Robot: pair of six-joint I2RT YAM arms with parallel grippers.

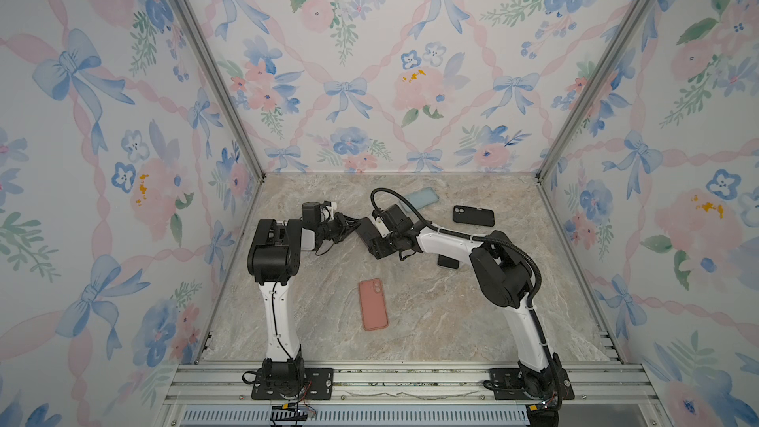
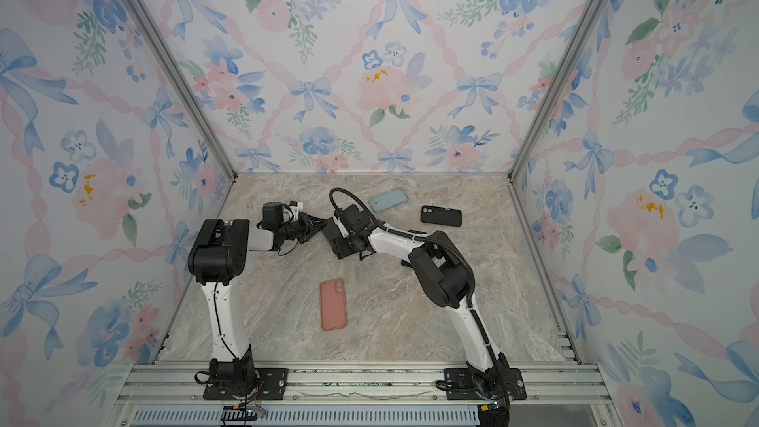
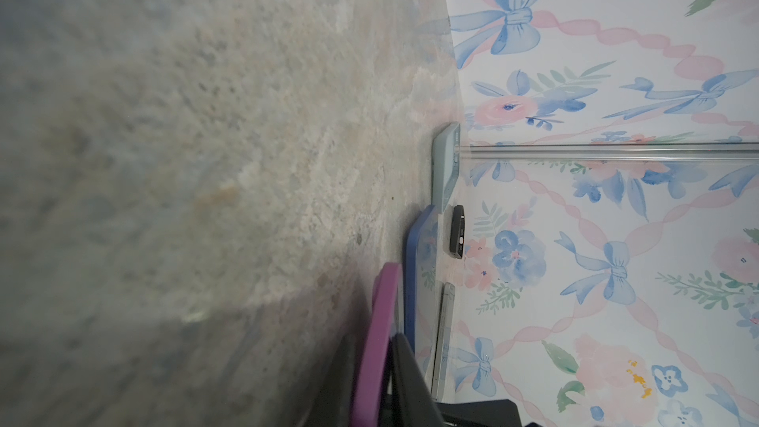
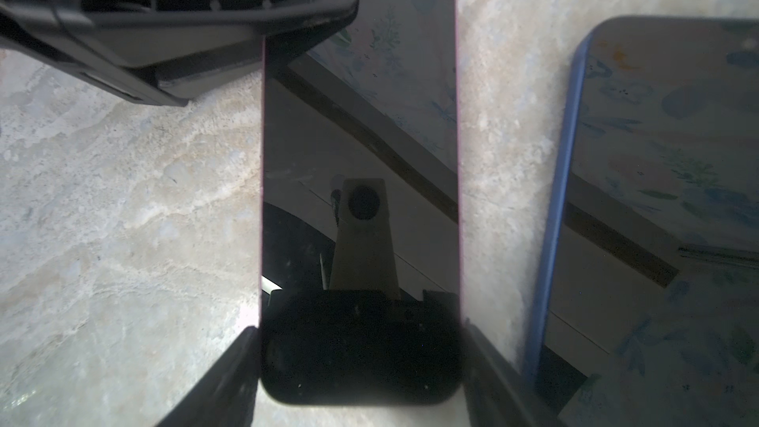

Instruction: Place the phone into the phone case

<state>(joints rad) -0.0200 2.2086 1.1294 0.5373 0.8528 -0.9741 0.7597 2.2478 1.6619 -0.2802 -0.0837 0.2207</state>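
The phone's long sides must go into the case and my right gripper spans them, so it should open, turn level and pinch the phone's lower end's flat sides (image 4: 360, 359).
A phone (image 4: 360, 125) with a black screen and a magenta rim hangs above the table middle in both top views (image 1: 364, 230) (image 2: 330, 231). My right gripper (image 4: 360, 334) (image 1: 376, 242) is shut on its lower end, one finger on each long side. My left gripper (image 3: 376, 347) (image 1: 352, 224) is shut on the phone's upper corner, and the magenta rim (image 3: 378, 322) runs between its fingers. Three phone cases lie on the table: a salmon one (image 1: 373, 304) near the front, a pale blue one (image 1: 423, 199) and a black one (image 1: 473, 215) at the back.
A second phone with a blue rim (image 4: 657, 199) lies flat on the marble table (image 1: 431, 314) beside the held one, mostly under my right arm (image 1: 447, 261). Flowered walls close the table at the left, back and right.
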